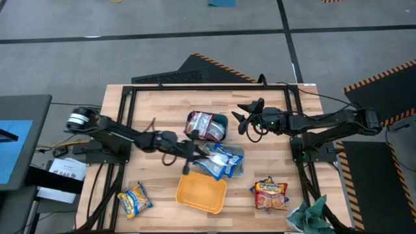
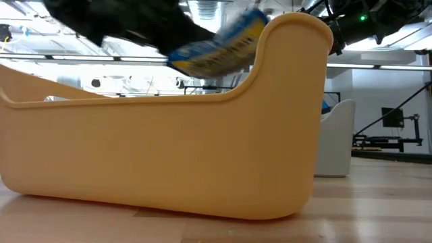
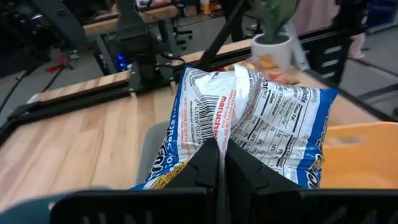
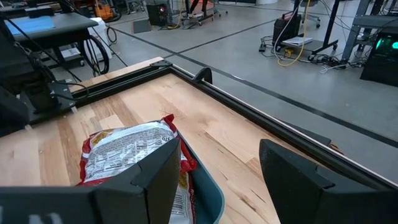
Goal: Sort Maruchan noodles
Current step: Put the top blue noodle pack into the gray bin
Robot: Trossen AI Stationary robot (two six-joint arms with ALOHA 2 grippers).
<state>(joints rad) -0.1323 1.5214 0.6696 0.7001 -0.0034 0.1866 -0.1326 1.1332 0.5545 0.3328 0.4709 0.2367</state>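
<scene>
Next, I release the blue-white noodle packet, now held over the tub, from my left gripper onto the other blue-white packets in the pale-blue tub (image 1: pixel 218 158).
My left gripper (image 3: pixel 220 177) is shut on a blue-white noodle packet (image 3: pixel 249 118), which it holds over the pale-blue tub (image 1: pixel 238 156) at mid-table. Other blue-white packets (image 1: pixel 227 166) lie in that tub. The low view shows the held packet (image 2: pixel 219 47) up behind the orange tub (image 2: pixel 169 148). Red-silver packets (image 1: pixel 203 125) lie in the teal tub (image 1: pixel 223 123). My right gripper (image 1: pixel 242 118) hangs open just right of the teal tub. A yellow packet (image 1: pixel 134 199) and a red-orange packet (image 1: pixel 270 194) lie flat on the table. My left gripper pinches the blue-white packet between its two fingers at the raised seam running down the middle of its printed back (image 3: pixel 219 134). The fingers come at it slanting from the table's left. The packet is lifted and tilted, higher than the orange tub's rim (image 2: pixel 135 100).
The orange tub (image 1: pixel 201 192) stands near the table's front edge, with nothing seen in it. A dark green plant stands at the front right corner. A black frame (image 1: pixel 208 86) runs around the tabletop. Bare wood shows at the far left and front left.
</scene>
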